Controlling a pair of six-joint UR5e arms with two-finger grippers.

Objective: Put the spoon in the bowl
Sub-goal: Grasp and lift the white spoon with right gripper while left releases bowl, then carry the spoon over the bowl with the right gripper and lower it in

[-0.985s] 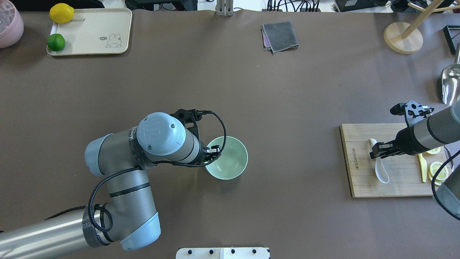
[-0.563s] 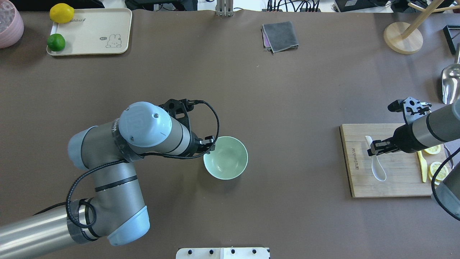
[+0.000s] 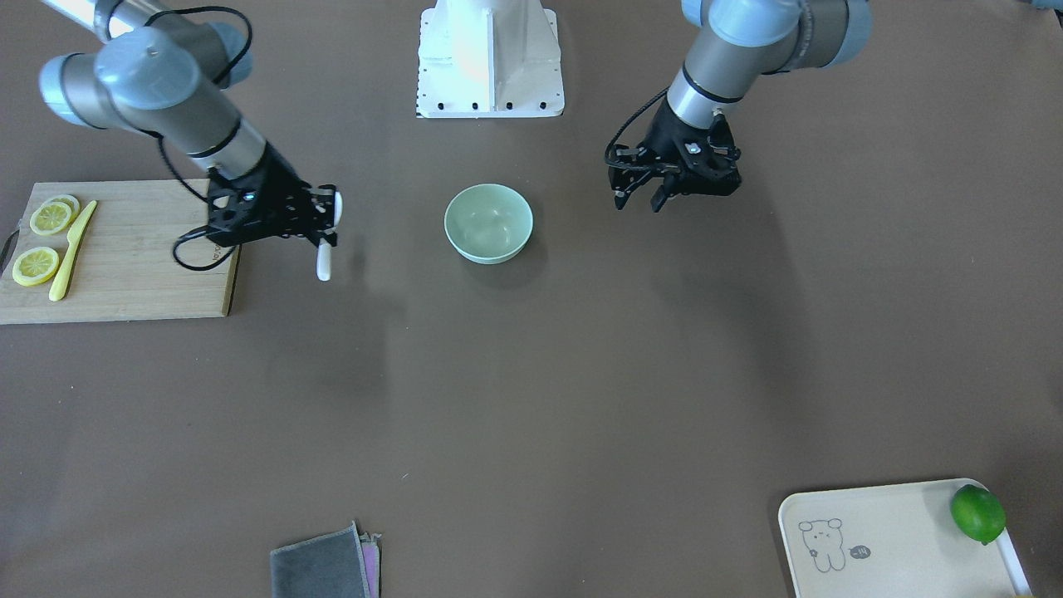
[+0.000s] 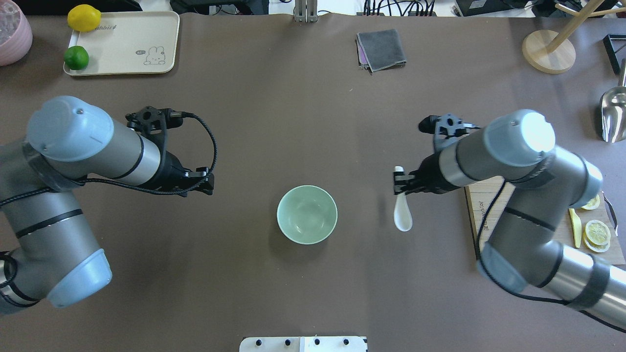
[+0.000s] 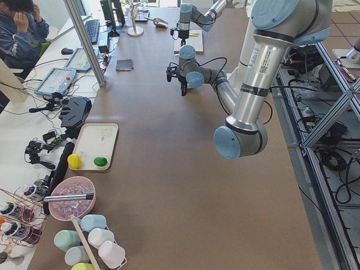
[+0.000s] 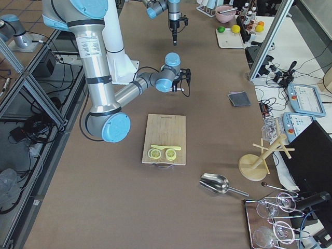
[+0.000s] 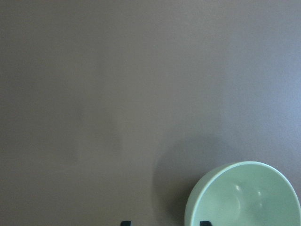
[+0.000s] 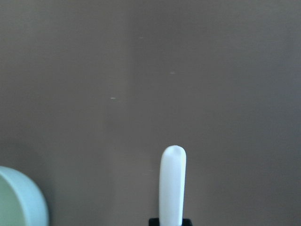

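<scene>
My right gripper needs to let go of the white spoon inside the mint-green bowl (image 3: 484, 227), its handle toward the grey cloth's side.
The mint-green bowl (image 4: 307, 214) stands empty at the table's middle; it also shows in the front view (image 3: 488, 223). My right gripper (image 4: 397, 185) is shut on the white spoon (image 4: 403, 217) by its handle and holds it above the table, to the right of the bowl and apart from it. In the front view the spoon (image 3: 322, 264) sticks out of the right gripper (image 3: 320, 223). The right wrist view shows the handle end (image 8: 172, 183) and the bowl's edge (image 8: 21, 200). My left gripper (image 4: 208, 178) is open and empty, left of the bowl.
A wooden cutting board (image 3: 141, 266) with a yellow knife (image 3: 71, 249) and lemon slices (image 3: 37, 266) lies at my far right. A grey cloth (image 4: 381, 49), a tray (image 4: 132, 44) with a lemon and a lime, a wooden stand (image 4: 547, 51) and a metal scoop (image 4: 614, 115) lie at the far edge.
My right gripper has lifted the spoon off the cutting board and carried it left toward the bowl. My left arm has drawn back from the bowl's rim to the left.
</scene>
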